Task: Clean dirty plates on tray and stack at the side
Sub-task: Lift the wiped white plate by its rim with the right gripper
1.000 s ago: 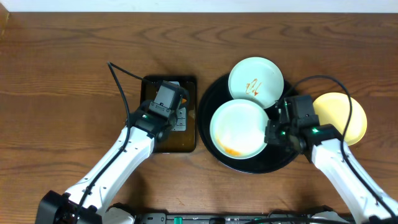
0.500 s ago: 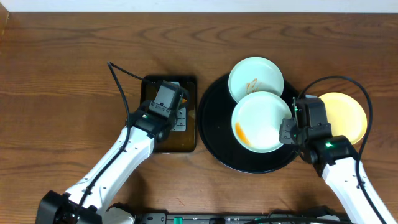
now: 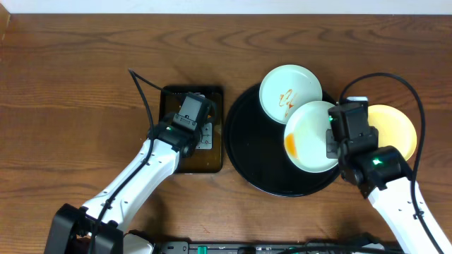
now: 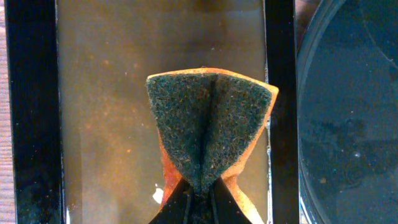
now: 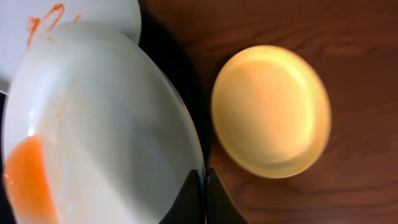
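Observation:
The robot's right gripper will release the mint-green plate it holds tilted over the black tray on top of the yellow plate [image 3: 385, 134] [image 5: 271, 112], stacking them on the wood.
My right gripper [image 3: 330, 140] [image 5: 203, 180] is shut on the right rim of a mint-green plate [image 3: 308, 137] [image 5: 99, 130] with an orange sauce pool, held tilted over the right side of the black tray [image 3: 254, 159]. A second mint plate [image 3: 289, 93] [image 5: 68, 18] with sauce squiggles lies at the tray's back. The yellow plate [image 3: 393, 130] [image 5: 270, 109] sits on the wood to the right. My left gripper [image 3: 189, 127] [image 4: 200, 193] is shut on a green-and-orange sponge [image 4: 208, 121] over the small rectangular tray [image 3: 191, 166].
The rectangular tray [image 4: 99, 124] holds brownish water and stands just left of the black tray, whose rim [image 4: 311, 124] shows in the left wrist view. Brown wood tabletop [image 3: 78, 92] lies all around. Cables loop above both arms.
My right gripper has carried the held mint plate to the right across the tray, toward the yellow plate. The left arm with the sponge has hardly moved.

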`<state>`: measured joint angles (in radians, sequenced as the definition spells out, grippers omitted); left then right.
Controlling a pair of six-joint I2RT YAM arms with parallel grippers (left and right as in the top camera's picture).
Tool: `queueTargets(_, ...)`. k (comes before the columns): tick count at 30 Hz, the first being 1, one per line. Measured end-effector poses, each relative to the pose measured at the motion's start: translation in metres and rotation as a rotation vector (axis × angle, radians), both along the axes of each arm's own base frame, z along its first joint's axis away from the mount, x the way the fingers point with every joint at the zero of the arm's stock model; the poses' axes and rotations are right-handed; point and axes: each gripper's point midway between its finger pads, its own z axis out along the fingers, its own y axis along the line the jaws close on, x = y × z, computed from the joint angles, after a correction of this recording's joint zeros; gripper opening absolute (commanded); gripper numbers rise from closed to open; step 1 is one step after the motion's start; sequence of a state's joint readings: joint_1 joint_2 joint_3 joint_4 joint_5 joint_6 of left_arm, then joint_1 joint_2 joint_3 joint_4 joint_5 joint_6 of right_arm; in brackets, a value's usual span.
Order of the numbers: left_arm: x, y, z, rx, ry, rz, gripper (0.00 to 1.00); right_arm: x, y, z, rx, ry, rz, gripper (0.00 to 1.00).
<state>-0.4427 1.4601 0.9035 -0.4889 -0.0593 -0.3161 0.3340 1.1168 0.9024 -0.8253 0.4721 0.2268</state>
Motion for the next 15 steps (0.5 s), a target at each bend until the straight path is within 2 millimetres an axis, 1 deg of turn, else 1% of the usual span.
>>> queueTargets(5,0.002,-0.001,0.0,-0.003,-0.007,0.0,0.08,0.001,0.005,0.014,-0.134,-0.045,0.043,0.01)
queueTargets(15,0.004,-0.002,0.001,-0.007,-0.014,0.0,0.08,0.004,0.024,0.043,-0.366,-0.135,0.162,0.01)
